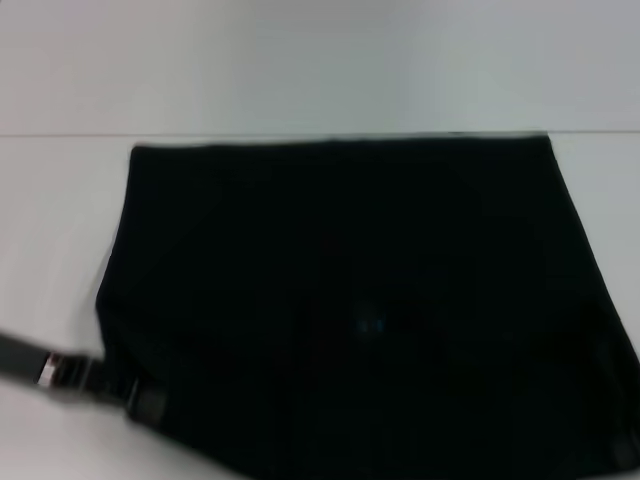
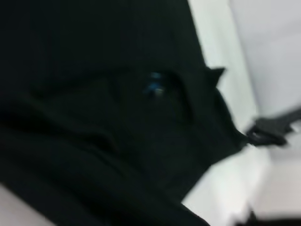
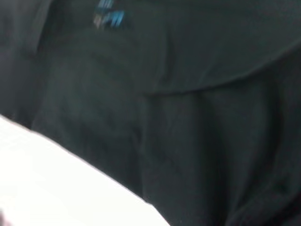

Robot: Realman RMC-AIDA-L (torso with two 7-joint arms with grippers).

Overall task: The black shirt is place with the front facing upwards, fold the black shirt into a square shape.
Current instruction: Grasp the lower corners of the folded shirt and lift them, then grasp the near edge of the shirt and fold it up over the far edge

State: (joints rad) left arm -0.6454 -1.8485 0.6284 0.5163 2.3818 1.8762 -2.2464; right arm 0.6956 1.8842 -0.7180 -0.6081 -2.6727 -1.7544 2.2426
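Observation:
I will release the black shirt's near corner from my left gripper just inside its far corner (image 1: 152,184), along the same side edge.
The black shirt (image 1: 350,250) lies spread across the white table (image 1: 60,220), its far edge straight and its near part running out of the head view. Its small blue neck label (image 1: 370,325) shows near the middle front, and also in the left wrist view (image 2: 154,87) and right wrist view (image 3: 108,16). My left gripper (image 1: 140,402) reaches in from the lower left and meets the shirt's near left edge. The left wrist view shows the shirt (image 2: 94,94) in soft folds, with my right gripper (image 2: 270,132) at its near right corner. Dark cloth (image 3: 188,117) fills the right wrist view.
Bare white table surrounds the shirt to the left, right and beyond its far edge (image 1: 340,138). A pale wall rises behind the table (image 1: 320,60).

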